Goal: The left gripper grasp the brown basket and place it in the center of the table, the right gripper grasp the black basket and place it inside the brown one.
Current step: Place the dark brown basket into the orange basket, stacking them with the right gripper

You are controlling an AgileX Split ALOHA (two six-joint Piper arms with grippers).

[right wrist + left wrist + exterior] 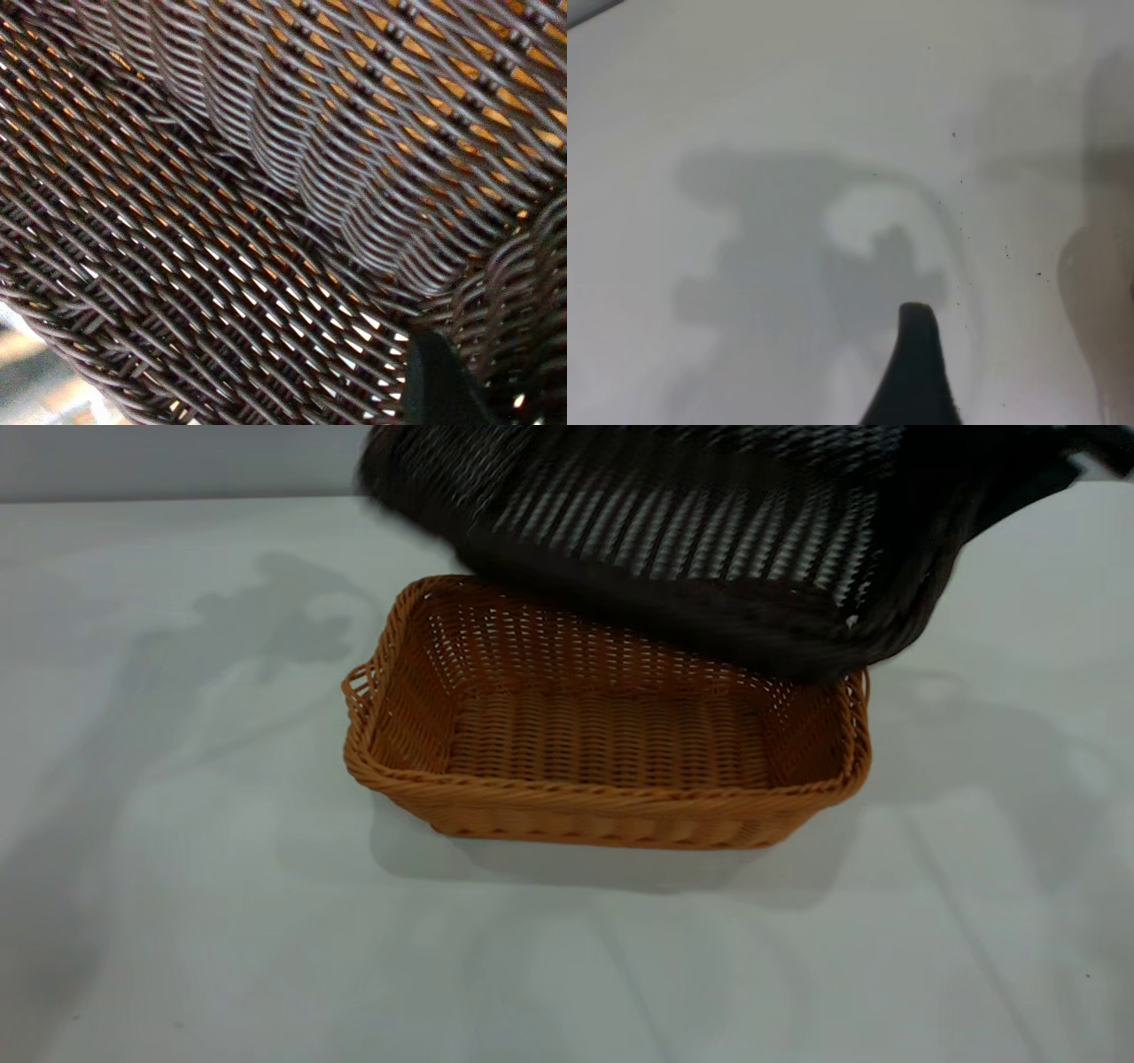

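Note:
Next, my right gripper releases the black basket over the middle of the brown basket's woven bottom [595,689], so it is nested between the brown basket's sides.
The brown basket [611,735] stands upright and empty on the white table [177,824], near its middle. The black basket [673,540] hangs tilted in the air above the brown basket's far side, its low edge close over the far rim. My right gripper [487,372] is shut on the black basket's wall [266,221] at its right end. One dark finger [438,381] shows inside the weave, and the orange of the brown basket shows through it. My left gripper [1023,354] is open and empty over bare table [788,106], out of the exterior view. Only one fingertip [917,328] shows.
Arm shadows lie on the table to the left [266,620] and right [974,726] of the brown basket. The table's far edge [177,500] meets a pale wall. Bare tabletop lies all round the brown basket.

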